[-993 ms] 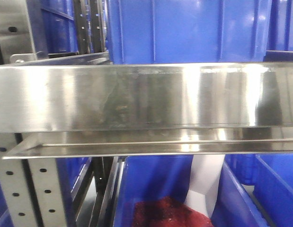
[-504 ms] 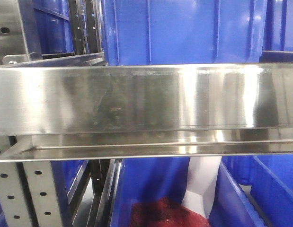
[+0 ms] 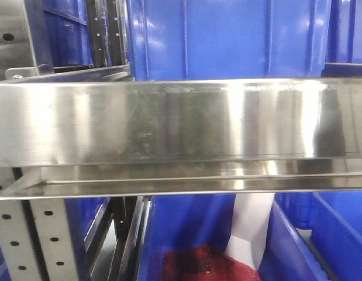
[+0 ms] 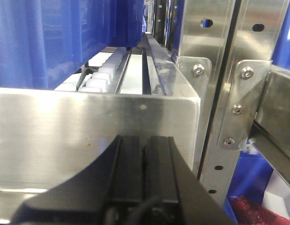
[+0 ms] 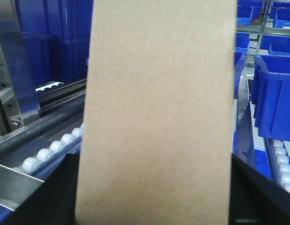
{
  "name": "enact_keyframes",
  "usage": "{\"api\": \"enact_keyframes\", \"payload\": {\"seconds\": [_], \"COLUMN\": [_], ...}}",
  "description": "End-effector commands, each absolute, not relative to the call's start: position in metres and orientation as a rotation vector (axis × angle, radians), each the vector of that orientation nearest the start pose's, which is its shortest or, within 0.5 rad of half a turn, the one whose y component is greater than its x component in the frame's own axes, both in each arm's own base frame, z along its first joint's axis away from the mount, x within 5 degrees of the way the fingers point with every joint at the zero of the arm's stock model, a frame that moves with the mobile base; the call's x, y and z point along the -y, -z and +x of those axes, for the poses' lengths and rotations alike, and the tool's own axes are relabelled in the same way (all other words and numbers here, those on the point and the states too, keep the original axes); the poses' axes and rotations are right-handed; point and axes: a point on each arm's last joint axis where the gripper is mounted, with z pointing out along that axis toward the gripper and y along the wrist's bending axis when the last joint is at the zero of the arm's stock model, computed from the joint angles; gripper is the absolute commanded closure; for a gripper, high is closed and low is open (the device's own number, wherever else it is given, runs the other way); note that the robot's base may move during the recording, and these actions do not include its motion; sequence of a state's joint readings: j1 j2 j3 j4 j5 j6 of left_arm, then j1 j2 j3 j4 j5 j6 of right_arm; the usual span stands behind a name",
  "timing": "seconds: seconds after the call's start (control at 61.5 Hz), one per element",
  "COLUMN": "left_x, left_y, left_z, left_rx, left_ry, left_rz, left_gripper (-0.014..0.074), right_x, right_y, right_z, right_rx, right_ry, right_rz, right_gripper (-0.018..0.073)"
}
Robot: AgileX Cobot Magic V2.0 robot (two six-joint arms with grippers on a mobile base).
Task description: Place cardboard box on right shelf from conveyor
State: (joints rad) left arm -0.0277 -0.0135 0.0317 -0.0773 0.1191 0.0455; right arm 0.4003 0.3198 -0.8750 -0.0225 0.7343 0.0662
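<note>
Next, I release the cardboard box with my right gripper between the shelf's steel edge and the big blue bin point(image 3: 268, 61).
The cardboard box point(image 5: 159, 108), plain tan, stands upright and fills the middle of the right wrist view. My right gripper point(image 5: 154, 192) is shut on it, its dark fingers point(image 5: 58, 192) showing at both lower sides. The right shelf shows its broad shiny steel lip point(image 3: 181, 120) across the front view, and its white roller track point(image 5: 51, 147) runs behind the box. My left gripper point(image 4: 145, 140) is shut on nothing, right in front of the shelf's steel lip point(image 4: 65, 126). The conveyor is out of view.
Blue plastic bins point(image 3: 227, 38) stand on the shelf above the lip, and another point(image 3: 192, 234) below holds something red. More blue bins point(image 5: 276, 93) sit to the right of the box. Perforated steel uprights point(image 4: 229, 93) stand right of the left gripper.
The front view has shifted slightly, so the shelf and its upright sit a little further left in frame than a second ago. It has been nearly still for the last half second.
</note>
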Motion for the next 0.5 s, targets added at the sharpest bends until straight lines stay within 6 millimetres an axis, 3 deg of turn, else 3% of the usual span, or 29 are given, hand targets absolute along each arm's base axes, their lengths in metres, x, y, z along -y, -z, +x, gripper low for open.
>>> {"api": "enact_keyframes", "payload": {"seconds": [0.0,0.228,0.488], "left_x": [0.002,0.002,0.002], "left_y": [-0.198,-0.198,-0.198], "left_z": [0.056,0.056,0.056], "left_rx": [-1.532,-1.532,-1.532], "left_ry": [0.058,0.058,0.058], "left_rz": [-0.001,-0.001,-0.001], "left_gripper": [0.0712,0.0712,0.0712], "right_x": [-0.008,-0.017,-0.042], "right_y": [-0.426,-0.443,-0.468], "right_z": [0.022,0.045,0.102], "right_rx": [-1.514,-1.425,-1.421], "right_ry": [-0.327,-0.284,0.064], "right_rz": [-0.264,-0.298,-0.647], "right_gripper": [0.0336,0.0336,0.0336]}}
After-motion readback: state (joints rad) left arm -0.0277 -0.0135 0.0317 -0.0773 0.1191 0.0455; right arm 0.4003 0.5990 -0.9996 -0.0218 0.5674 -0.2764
